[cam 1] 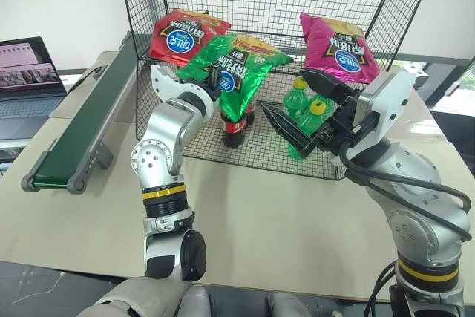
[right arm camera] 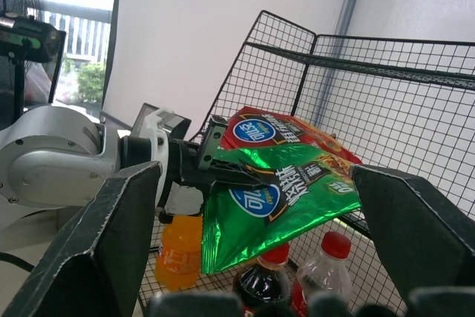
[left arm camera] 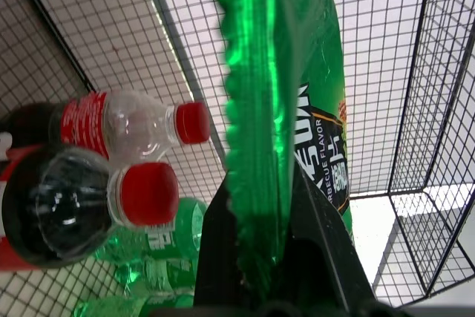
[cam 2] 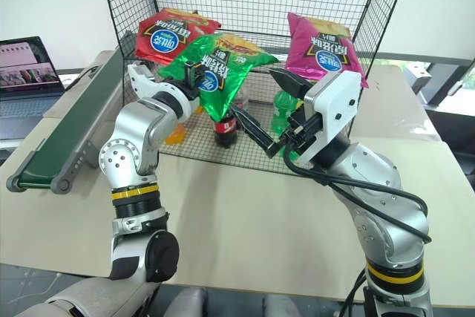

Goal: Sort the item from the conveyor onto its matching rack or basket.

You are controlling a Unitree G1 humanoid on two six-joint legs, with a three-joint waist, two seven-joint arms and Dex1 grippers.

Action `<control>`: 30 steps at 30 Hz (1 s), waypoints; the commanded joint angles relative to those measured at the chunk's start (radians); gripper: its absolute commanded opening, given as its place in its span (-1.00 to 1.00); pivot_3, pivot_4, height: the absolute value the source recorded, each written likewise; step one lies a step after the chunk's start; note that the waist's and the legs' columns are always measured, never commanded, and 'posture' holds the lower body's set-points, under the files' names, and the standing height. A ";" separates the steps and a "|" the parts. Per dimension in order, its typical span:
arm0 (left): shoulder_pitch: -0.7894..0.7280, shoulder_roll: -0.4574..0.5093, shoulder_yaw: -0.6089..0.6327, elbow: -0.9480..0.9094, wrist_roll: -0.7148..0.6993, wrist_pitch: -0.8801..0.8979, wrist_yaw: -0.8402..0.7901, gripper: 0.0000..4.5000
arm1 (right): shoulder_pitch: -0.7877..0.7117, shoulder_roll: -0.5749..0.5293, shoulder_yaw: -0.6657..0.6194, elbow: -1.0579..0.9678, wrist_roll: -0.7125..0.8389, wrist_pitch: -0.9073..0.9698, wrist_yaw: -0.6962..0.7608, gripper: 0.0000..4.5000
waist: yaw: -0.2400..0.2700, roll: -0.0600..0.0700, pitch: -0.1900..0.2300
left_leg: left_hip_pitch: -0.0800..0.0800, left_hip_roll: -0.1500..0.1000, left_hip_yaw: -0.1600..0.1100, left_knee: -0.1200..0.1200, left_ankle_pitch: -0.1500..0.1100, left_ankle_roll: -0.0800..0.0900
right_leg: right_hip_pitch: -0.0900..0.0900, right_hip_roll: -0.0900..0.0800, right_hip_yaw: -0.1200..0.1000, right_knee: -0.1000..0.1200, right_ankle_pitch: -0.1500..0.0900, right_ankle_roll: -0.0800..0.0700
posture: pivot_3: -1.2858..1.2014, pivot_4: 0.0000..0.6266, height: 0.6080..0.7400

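Note:
Next, I let go of the green chip bag, now hanging at the rack's front, with my left gripper on the middle level (cam 1: 267, 62), between the red bag and the magenta bag.
The item, a shiny green chip bag (cam 1: 236, 64) with a blue oval logo, hangs at the front of the black wire rack (cam 1: 274, 5), just above the bottles on its lower tier. My left gripper (cam 1: 215, 79) is shut on the bag's crimped edge, and the left wrist view shows the foil (left arm camera: 289, 109) pinched between the black fingers (left arm camera: 223, 250). My right gripper (cam 1: 283, 90) stands open to the right of the bag, in front of the rack, holding nothing. The conveyor (cam 1: 85, 120), with its dark green belt, lies bare at the left.
A red bag (cam 1: 182, 35) and a magenta bag (cam 1: 338, 48) lie on the rack's middle tier. Cola bottles (cam 1: 234, 128), green bottles (cam 1: 308, 113) and an orange bottle (cam 2: 177, 131) stand below. A laptop (cam 1: 26, 72) sits beyond the conveyor, at the far left.

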 commanded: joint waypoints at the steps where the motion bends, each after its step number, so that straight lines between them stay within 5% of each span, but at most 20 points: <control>1: -0.050 -0.055 -0.040 -0.032 -0.098 0.000 0.036 -0.98 | 0.005 -0.009 -0.021 -0.021 -0.008 -0.006 -0.002 1.00 | 0.001 0.000 0.000 | 0.000 0.000 0.000 0.000 0.000 0.000 | 0.000 0.000 0.000 0.000 0.000 0.000 | 0.03 -0.52 1.00; 10: -0.107 -0.073 -0.058 -0.013 -0.130 -0.121 0.077 -0.98 | 0.011 -0.016 -0.021 -0.026 -0.013 -0.006 -0.003 1.00 | -0.001 0.000 0.000 | 0.000 0.000 0.000 0.000 0.000 0.000 | 0.000 0.000 0.000 0.000 0.000 0.000 | 0.03 -0.52 1.00; 30: -0.229 -0.111 -0.113 0.183 0.059 -0.290 -0.074 -0.98 | 0.001 -0.011 -0.008 -0.030 -0.039 -0.001 -0.017 1.00 | -0.001 0.000 0.000 | 0.000 0.000 0.000 0.000 0.000 -0.001 | 0.000 0.000 0.000 -0.002 0.000 0.000 | 0.03 -0.52 1.00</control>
